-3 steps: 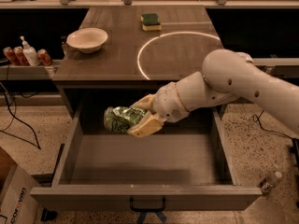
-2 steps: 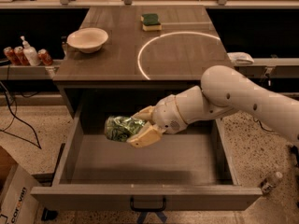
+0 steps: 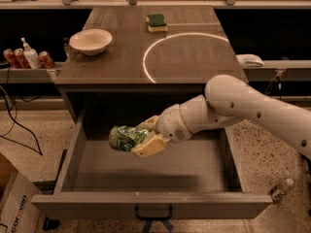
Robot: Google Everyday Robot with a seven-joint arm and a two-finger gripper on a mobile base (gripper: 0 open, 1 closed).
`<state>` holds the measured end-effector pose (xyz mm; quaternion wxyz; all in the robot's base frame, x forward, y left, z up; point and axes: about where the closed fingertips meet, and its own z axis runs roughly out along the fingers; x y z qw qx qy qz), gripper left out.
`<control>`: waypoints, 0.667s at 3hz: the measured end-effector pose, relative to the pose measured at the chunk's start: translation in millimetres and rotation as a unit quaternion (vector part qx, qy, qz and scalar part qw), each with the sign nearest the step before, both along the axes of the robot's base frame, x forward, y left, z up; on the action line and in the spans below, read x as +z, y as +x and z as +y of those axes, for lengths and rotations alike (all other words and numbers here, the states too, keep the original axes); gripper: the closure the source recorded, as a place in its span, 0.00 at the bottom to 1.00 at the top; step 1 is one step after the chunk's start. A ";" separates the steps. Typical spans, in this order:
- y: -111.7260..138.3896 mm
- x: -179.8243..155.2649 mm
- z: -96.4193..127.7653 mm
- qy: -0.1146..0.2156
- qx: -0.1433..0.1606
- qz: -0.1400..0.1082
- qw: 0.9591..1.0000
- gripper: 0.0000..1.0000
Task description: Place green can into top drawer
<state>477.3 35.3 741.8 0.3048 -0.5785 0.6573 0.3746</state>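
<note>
I will release the green can from my gripper near the middle of the top drawer's bottom point(image 3: 143, 157), behind the dark handle.
The green can point(image 3: 124, 137), shiny with a mottled dark-green and whitish pattern, lies on its side in my gripper point(image 3: 146, 136). The gripper is shut on it, its cream fingers point(image 3: 149, 145) above and below the can. I hold it inside the open top drawer point(image 3: 146, 205), over the left middle of the drawer's floor, a little above it. The drawer is pulled fully out, its dark handle point(image 3: 153, 212) at the front centre. My white arm reaches in from the right.
On the cabinet top stand a cream bowl point(image 3: 90, 41) at the left and a green-and-yellow sponge point(image 3: 156, 23) at the back. Red cans point(image 3: 46, 59) and a white bottle point(image 3: 31, 56) stand on a left shelf. A cardboard box point(image 3: 14, 205) sits at the lower left.
My gripper has moved down and slightly left with the can, going deeper into the open drawer. The drawer and the things on top have not moved.
</note>
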 end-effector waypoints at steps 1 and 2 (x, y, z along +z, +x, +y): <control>-1.2 -8.3 -0.9 -0.019 0.009 -0.001 1.000 1.00; 1.6 -29.1 -2.1 -0.048 0.013 -0.001 0.999 1.00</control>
